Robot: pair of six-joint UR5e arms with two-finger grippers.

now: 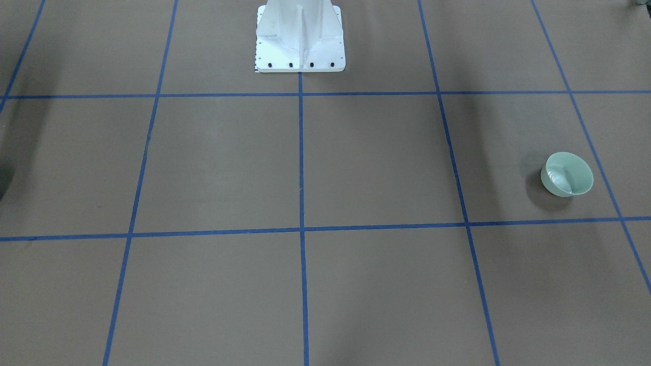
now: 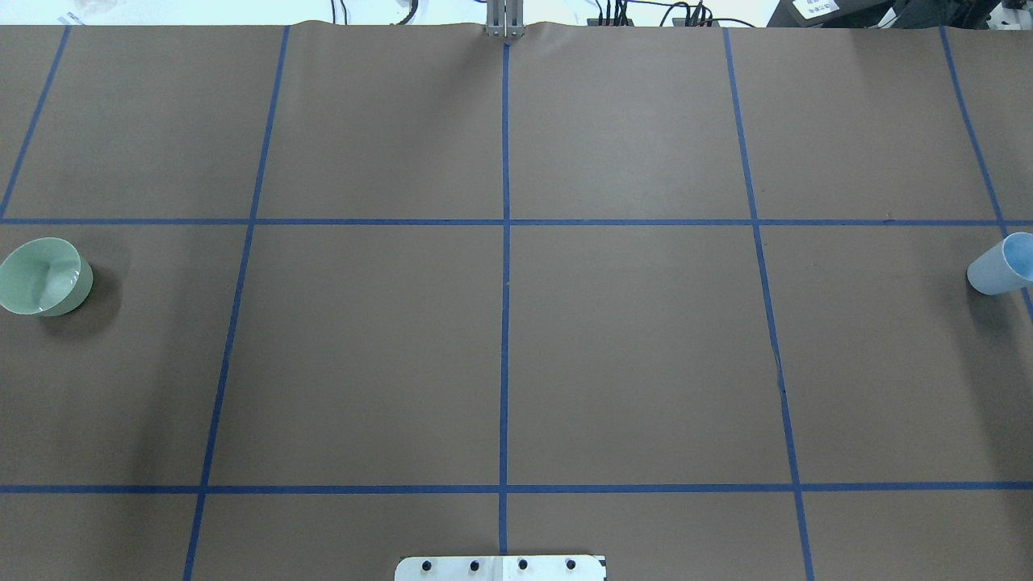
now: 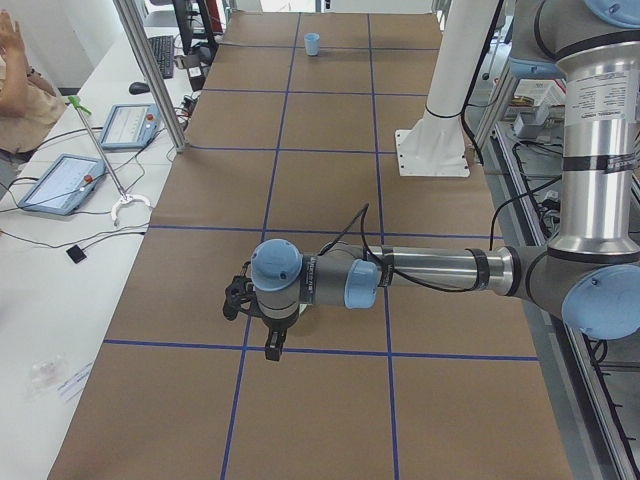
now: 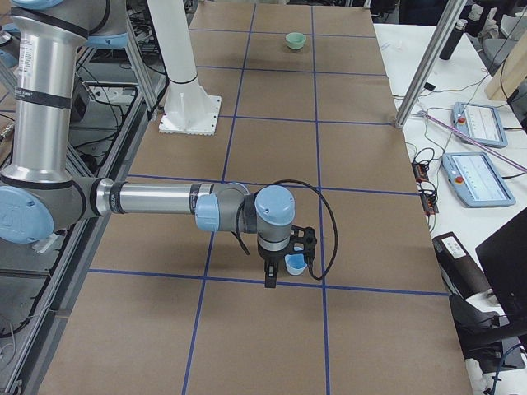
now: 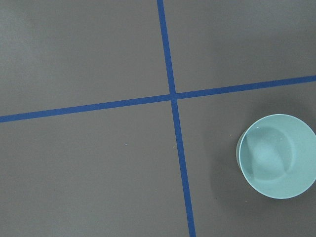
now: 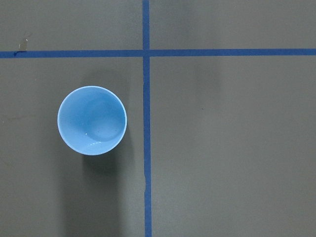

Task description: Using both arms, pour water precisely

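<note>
Next, my left gripper should go to the pale green bowl's outer rim (image 1: 591, 178) (image 5: 238, 153), on the side away from the white pedestal, and close there.
A pale green bowl (image 2: 44, 277) stands at the table's left edge in the overhead view, and also shows in the front-facing view (image 1: 567, 174) and the left wrist view (image 5: 276, 155). A light blue cup (image 2: 1005, 264) stands at the right edge; it takes up a small part of the right wrist view's left half (image 6: 92, 120). I cannot make out water for certain; both insides are glossy. My left gripper (image 3: 272, 342) hangs above the bowl's area, and the bowl is plain to see in its wrist view. My right gripper (image 4: 269, 278) hangs beside the cup (image 4: 295, 263). I cannot tell whether either gripper is open or shut.
The white bolted pedestal (image 1: 300, 35) stands at the robot's side of the brown table with its blue tape grid. Side benches hold tablets (image 4: 482, 177) and cables. An aluminium post (image 3: 150, 75) rises at the table's edge. A person (image 3: 20, 90) stands by the bench.
</note>
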